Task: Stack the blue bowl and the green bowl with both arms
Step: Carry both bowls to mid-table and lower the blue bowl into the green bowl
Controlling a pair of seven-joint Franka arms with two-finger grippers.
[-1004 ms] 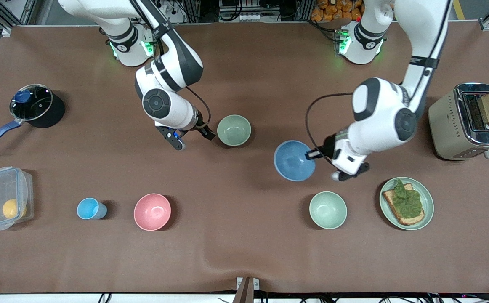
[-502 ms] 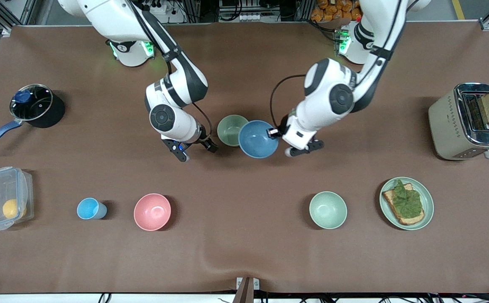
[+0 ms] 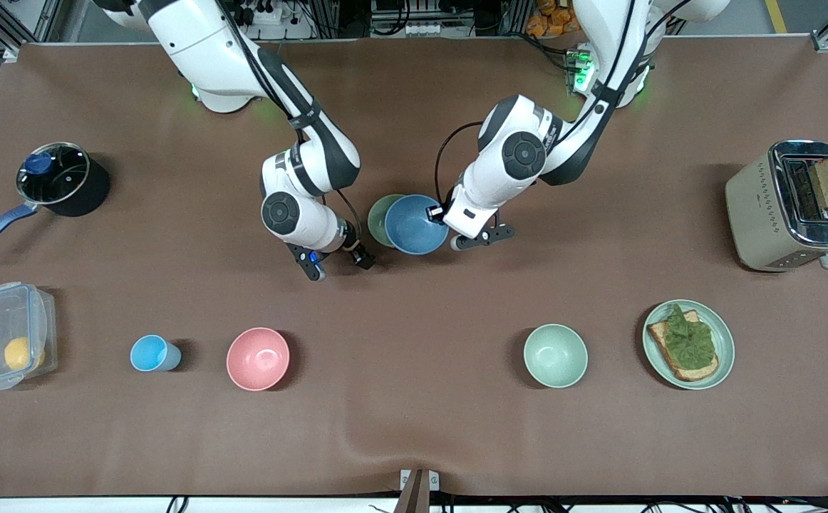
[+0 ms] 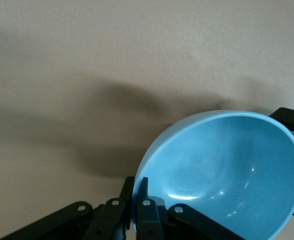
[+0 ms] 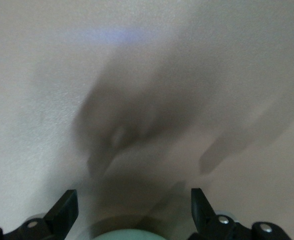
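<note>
I need to release the blue bowl from my left gripper inside the green bowl [image 3: 395, 221] beside my open right gripper.
The blue bowl [image 3: 414, 224] hangs tilted in my left gripper [image 3: 437, 212], which is shut on its rim. It is over the green bowl [image 3: 378, 219] at the table's middle and covers most of it. In the left wrist view the blue bowl [image 4: 226, 170] fills the corner, with the left gripper [image 4: 137, 200] pinching its rim. My right gripper [image 3: 341, 263] is open and empty, just beside the green bowl toward the right arm's end. In the right wrist view a sliver of the green bowl [image 5: 129, 235] shows in line with the gap of the open right gripper [image 5: 132, 205].
A second green bowl [image 3: 555, 355], a green plate [image 3: 724, 335] with toast, a pink bowl [image 3: 258, 358] and a light-blue cup [image 3: 150, 353] stand nearer the front camera. A toaster [image 3: 784, 206], a pot [image 3: 58, 178] and a plastic box [image 3: 4, 335] stand at the table's ends.
My left arm carried the blue bowl from a short way toward the left arm's end to over the green bowl. My right gripper shifted slightly toward the front camera beside the green bowl.
</note>
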